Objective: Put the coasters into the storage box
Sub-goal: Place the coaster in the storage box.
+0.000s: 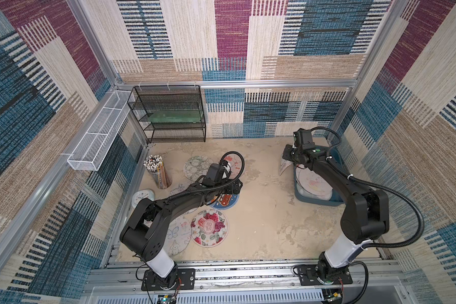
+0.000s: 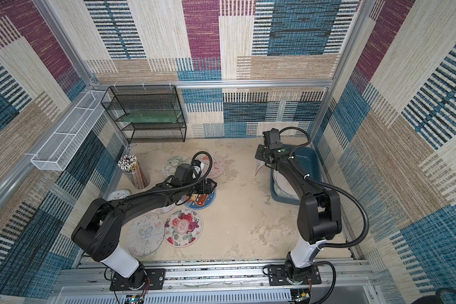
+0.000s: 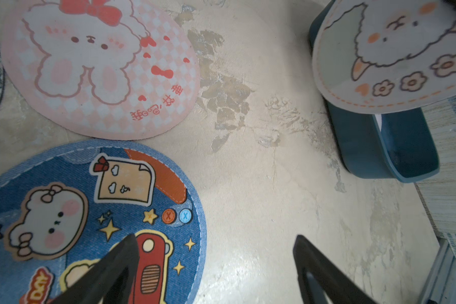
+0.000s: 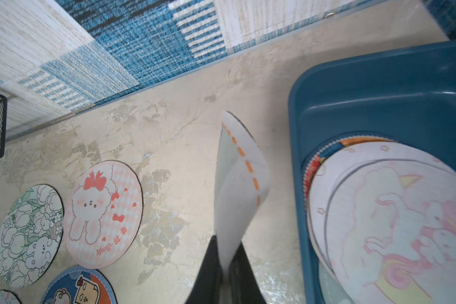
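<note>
Next, my right gripper lets go of the white lamb-print coaster on top of the unicorn coaster [image 1: 315,182] [image 4: 410,245] inside the teal storage box.
My right gripper [image 4: 228,254] is shut on the edge of a white lamb-print coaster [image 4: 238,189] with an orange dashed rim, which hangs curled just left of the teal storage box [image 4: 366,92]. A unicorn coaster [image 4: 392,223] lies on others inside the box. Several more coasters lie on the table at the left: a pink bunny one [image 3: 100,65], a blue-rimmed one [image 3: 90,218], a rose one [image 1: 209,227] and a butterfly one [image 1: 178,235]. My left gripper [image 3: 216,252] is open just above the blue-rimmed coaster's right edge, holding nothing.
A cup of pencils [image 1: 157,172] and a pale-blue clock [image 1: 142,197] stand at the table's left edge. A black wire rack [image 1: 169,113] sits at the back left and a white mesh tray [image 1: 98,136] hangs on the left wall. The storage box [image 1: 316,200] lies against the right wall.
</note>
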You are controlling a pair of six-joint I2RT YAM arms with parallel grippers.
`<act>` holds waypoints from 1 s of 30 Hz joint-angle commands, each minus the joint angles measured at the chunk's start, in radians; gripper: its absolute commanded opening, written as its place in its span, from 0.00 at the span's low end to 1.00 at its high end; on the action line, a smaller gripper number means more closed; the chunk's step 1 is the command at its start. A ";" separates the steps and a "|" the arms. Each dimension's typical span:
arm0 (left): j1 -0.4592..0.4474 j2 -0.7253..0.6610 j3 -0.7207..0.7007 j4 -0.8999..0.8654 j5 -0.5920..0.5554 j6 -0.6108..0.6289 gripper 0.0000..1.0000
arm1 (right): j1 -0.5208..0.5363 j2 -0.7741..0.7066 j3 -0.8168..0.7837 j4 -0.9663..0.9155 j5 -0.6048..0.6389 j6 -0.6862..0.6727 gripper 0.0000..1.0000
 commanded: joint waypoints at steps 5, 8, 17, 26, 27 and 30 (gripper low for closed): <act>0.001 -0.009 -0.004 0.021 -0.010 -0.004 0.91 | -0.076 -0.187 -0.084 0.038 0.051 -0.008 0.05; 0.001 -0.008 -0.004 0.024 -0.005 -0.007 0.91 | -0.122 -0.244 -0.105 0.035 0.053 -0.007 0.05; 0.001 -0.015 -0.012 0.026 -0.001 -0.013 0.91 | -0.239 -0.260 -0.152 0.075 0.051 -0.009 0.05; 0.001 -0.034 -0.029 0.028 -0.008 -0.019 0.91 | -0.271 -0.177 -0.183 0.237 0.001 -0.010 0.05; 0.001 -0.038 -0.031 0.029 -0.010 -0.018 0.91 | -0.274 -0.167 -0.193 0.255 -0.012 -0.008 0.05; 0.002 -0.045 -0.035 0.026 -0.015 -0.018 0.91 | -0.278 -0.139 -0.226 0.289 -0.029 0.000 0.05</act>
